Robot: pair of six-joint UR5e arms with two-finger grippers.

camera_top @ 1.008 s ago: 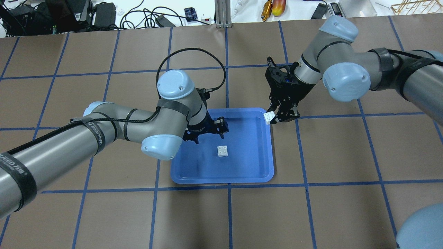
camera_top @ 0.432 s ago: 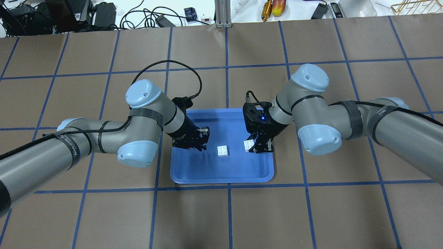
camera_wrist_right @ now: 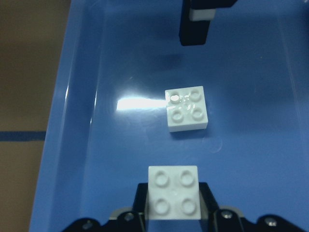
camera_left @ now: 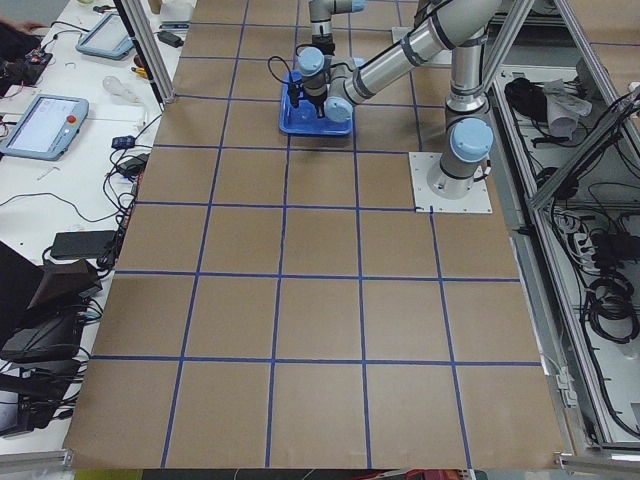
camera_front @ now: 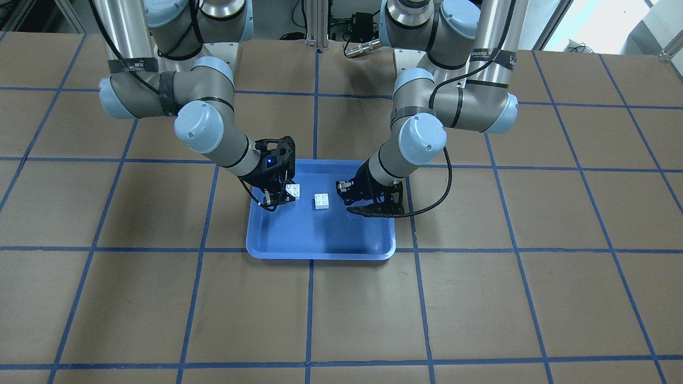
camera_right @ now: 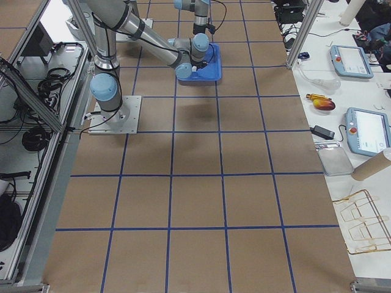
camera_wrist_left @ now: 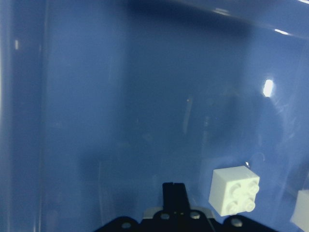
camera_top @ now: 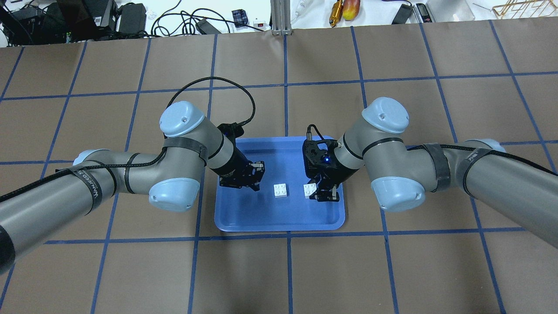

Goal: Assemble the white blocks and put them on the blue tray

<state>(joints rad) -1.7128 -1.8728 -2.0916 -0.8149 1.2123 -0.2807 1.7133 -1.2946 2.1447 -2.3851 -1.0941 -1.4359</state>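
The robot's right gripper needs to release the second white block on the bottom of the tray, snug [camera_front: 308, 202] [camera_wrist_right: 196, 149] against the loose white block.
The blue tray [camera_top: 279, 220] lies mid-table, also in the front view [camera_front: 320, 255]. One white block [camera_top: 280, 190] sits loose, studs up, on the tray floor [camera_front: 321, 200] [camera_wrist_right: 186, 109] [camera_wrist_left: 234, 190]. My right gripper [camera_top: 317, 192] is shut on the second white block [camera_top: 310, 189] [camera_front: 292, 191] [camera_wrist_right: 173, 198], studs up, low over the tray's right part, a short gap from the loose block. My left gripper [camera_top: 256, 183] [camera_front: 358, 205] hovers over the tray's left part, its fingers together and empty [camera_wrist_left: 174, 191], a short way left of the loose block.
The table is covered in brown paper with a blue tape grid. Cables and tools [camera_top: 183, 19] lie beyond its far edge. Tablets [camera_left: 45, 120] and other gear sit on side benches. Both forearms reach in low over the tray's two sides.
The right arm carried its white block from the tray's far right corner down into the tray, toward the loose block. The left gripper moved nearer and lower beside the loose block.
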